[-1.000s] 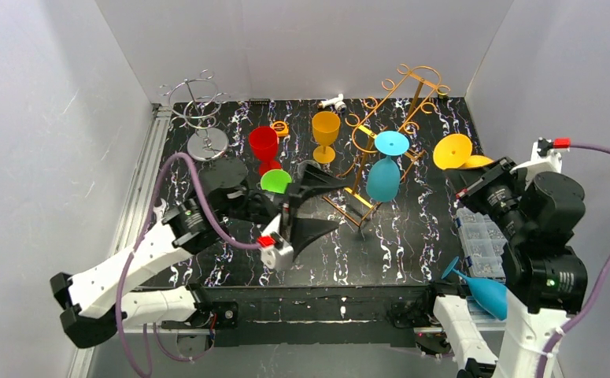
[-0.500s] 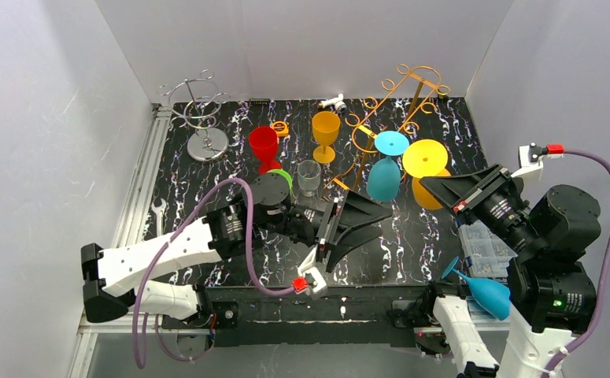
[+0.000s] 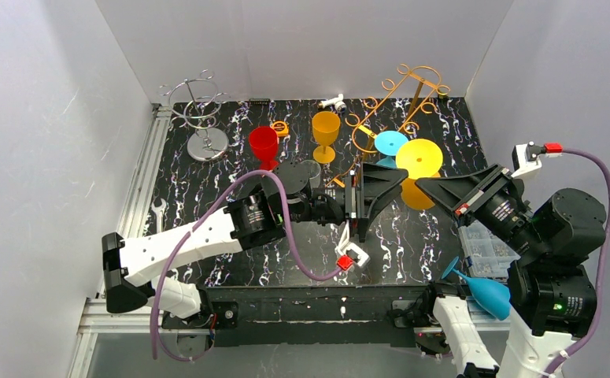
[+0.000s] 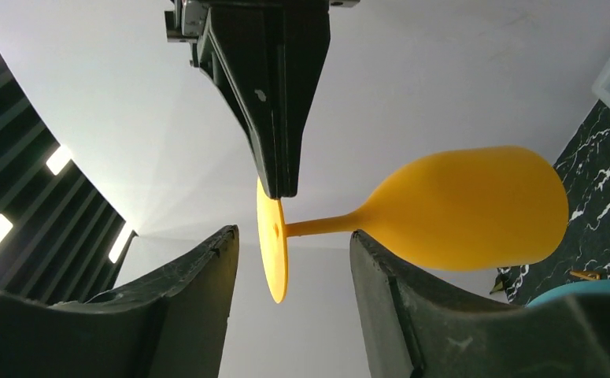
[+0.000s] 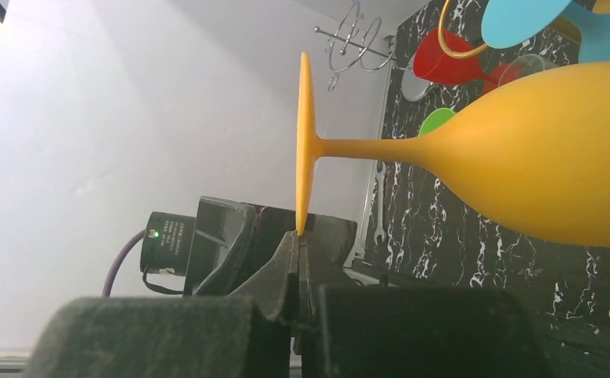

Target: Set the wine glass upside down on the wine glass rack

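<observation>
The wine glass's foot is pinched by my right gripper and must meet the rack, so my left gripper will hold it while my right gripper takes the wine glass's bowl (image 3: 416, 196).
A yellow wine glass (image 3: 419, 159) hangs upside down in mid-air, its foot facing the camera in the top view. My right gripper (image 5: 298, 235) is shut on the rim of the glass's foot (image 5: 305, 134). The left gripper (image 4: 292, 236) is open around the foot (image 4: 272, 248) and stem, and I see a gap on each side. From the top view the left gripper (image 3: 392, 185) reaches in from the left, meeting the right gripper (image 3: 426, 183). Behind them stands the gold wire wine glass rack (image 3: 402, 98), with a blue glass (image 3: 388, 142) hanging upside down on it.
A red glass (image 3: 264, 145), an orange glass (image 3: 325, 132) and a clear glass (image 3: 311, 168) stand left of the rack. A silver wire stand (image 3: 201, 114) is at the back left. A parts box (image 3: 482, 250) and another blue glass (image 3: 486, 293) sit at the near right.
The left arm swung right and forward from the table's middle to the yellow glass, its jaws narrowing. The right arm carried the glass left, toward the rack's front.
</observation>
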Motion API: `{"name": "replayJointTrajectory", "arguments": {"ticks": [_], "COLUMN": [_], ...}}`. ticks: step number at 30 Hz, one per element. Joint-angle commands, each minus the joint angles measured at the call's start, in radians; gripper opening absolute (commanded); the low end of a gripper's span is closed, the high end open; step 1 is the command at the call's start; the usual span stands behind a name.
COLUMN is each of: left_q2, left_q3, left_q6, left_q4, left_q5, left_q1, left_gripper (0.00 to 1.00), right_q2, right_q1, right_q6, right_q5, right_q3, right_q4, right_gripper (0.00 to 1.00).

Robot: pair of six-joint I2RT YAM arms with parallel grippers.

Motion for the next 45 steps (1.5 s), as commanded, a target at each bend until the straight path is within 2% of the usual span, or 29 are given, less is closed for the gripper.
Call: {"name": "replayJointTrajectory", "arguments": {"ticks": [1, 4, 11, 14, 17, 20, 21, 23, 26, 27, 30, 31, 36, 41, 45], "left_q2": [-0.005, 0.008, 0.040, 0.046, 0.049, 0.050, 0.048, 0.035, 0.002, -0.010, -0.050, -0.064, -0.127, -0.171, -0.184], "left_q3": [0.047, 0.060, 0.094, 0.099, 0.106, 0.114, 0.112, 0.107, 0.089, 0.082, 0.064, 0.058, 0.048, 0.093, 0.116], "left_q6": [0.002, 0.003, 0.017, 0.017, 0.006, -0.006, -0.002, -0.004, -0.009, -0.014, -0.035, -0.038, -0.089, -0.191, -0.235], "left_q4": [0.028, 0.025, 0.021, 0.010, 0.008, 0.008, 0.008, 0.008, 0.006, 0.003, -0.013, -0.018, -0.075, -0.219, -0.329], "left_q5": [-0.073, -0.101, -0.116, -0.116, -0.120, -0.128, -0.131, -0.133, -0.135, -0.142, -0.162, -0.165, -0.199, -0.217, -0.163], "left_q1": [-0.005, -0.003, -0.003, -0.003, -0.003, -0.003, -0.003, -0.003, -0.003, -0.003, -0.003, -0.003, -0.003, -0.002, 0.000], "left_gripper": [0.49, 0.44, 0.43, 0.31, 0.12, 0.07, 0.06, 0.05, 0.03, 0.02, 0.00, 0.00, 0.00, 0.00, 0.00], "right_q2": [-0.010, -0.013, -0.017, -0.017, -0.013, -0.016, -0.015, -0.003, 0.053, 0.083, 0.170, 0.178, 0.086, 0.001, -0.005], "right_q1": [-0.003, -0.002, -0.002, -0.003, -0.003, -0.002, -0.002, -0.002, -0.002, -0.003, 0.001, 0.011, 0.056, 0.057, 0.091], "right_q6": [0.015, 0.019, 0.021, 0.027, 0.026, 0.021, 0.014, -0.042, -0.225, -0.314, -0.587, -0.621, -0.707, -0.729, -0.723], "right_q5": [-0.036, -0.041, -0.055, -0.065, -0.087, -0.119, -0.134, -0.152, -0.154, -0.156, -0.089, -0.060, 0.100, 0.055, 0.008], "right_q3": [0.010, 0.008, -0.002, -0.007, -0.014, -0.041, -0.046, -0.034, 0.076, 0.130, 0.310, 0.330, 0.245, 0.053, 0.002], "right_q4": [0.065, 0.065, 0.068, 0.087, 0.100, 0.128, 0.137, 0.127, 0.004, -0.059, -0.319, -0.340, -0.334, -0.224, -0.092], "right_gripper": [0.01, 0.01, 0.01, 0.01, 0.01, 0.01, 0.07, 0.27, 0.81, 0.96, 0.98, 0.98, 0.98, 0.98, 0.98]}}
